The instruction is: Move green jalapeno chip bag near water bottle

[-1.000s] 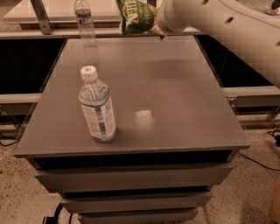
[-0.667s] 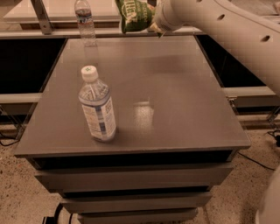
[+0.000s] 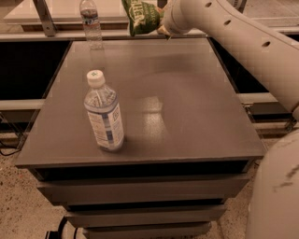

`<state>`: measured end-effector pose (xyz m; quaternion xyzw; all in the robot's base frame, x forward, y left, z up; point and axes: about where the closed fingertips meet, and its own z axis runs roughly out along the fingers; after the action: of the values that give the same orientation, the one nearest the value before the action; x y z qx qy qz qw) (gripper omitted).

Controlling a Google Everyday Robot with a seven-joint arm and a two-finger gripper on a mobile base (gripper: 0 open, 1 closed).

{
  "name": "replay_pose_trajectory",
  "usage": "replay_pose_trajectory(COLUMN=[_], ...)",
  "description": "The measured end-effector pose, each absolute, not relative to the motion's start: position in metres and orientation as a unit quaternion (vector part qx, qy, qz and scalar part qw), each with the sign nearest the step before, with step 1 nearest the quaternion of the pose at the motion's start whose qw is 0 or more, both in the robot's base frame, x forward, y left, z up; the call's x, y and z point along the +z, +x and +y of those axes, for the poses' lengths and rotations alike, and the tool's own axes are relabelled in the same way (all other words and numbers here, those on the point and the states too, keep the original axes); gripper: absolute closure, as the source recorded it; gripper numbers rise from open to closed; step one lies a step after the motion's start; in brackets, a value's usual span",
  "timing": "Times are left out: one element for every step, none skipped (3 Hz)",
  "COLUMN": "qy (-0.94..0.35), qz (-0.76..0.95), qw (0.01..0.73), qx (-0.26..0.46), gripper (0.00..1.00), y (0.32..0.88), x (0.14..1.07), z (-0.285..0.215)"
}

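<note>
The robot's gripper should release the green jalapeno chip bag on the table's far edge (image 3: pixel 115 40), next to the water bottle.
The green jalapeno chip bag (image 3: pixel 140 17) hangs in the air above the table's far edge, held up at its right side by my gripper (image 3: pixel 161 25), which sits at the end of the white arm coming in from the right. The water bottle (image 3: pixel 90 23), clear and ribbed with a dark blue label band, stands upright at the far left of the table, a short way left of the bag. The bag and the bottle do not touch.
A larger-looking bottle (image 3: pixel 103 113) with a white cap and pale label stands at the front left of the grey table (image 3: pixel 187 116). The white arm (image 3: pixel 243 42) spans the far right. A pale counter (image 3: pixel 56 9) lies behind the table.
The bag and my gripper have moved slightly left, toward the far water bottle. Both bottles have stayed in place.
</note>
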<state>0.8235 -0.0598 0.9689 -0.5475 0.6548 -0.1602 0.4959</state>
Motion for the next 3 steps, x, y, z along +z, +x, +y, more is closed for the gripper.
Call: replay_pose_trajectory(qy=[-0.559,-0.563,-0.569], qz=[0.649,0.645,0.637], qw=[0.492,0.492,0.497], qx=[-0.157,-0.157,-0.154], gripper=[1.00,1.00,1.00], y=[0.873,0.879,0.882], x=[0.933,0.934,0.935], z=[-0.051,-0.042,-0.029])
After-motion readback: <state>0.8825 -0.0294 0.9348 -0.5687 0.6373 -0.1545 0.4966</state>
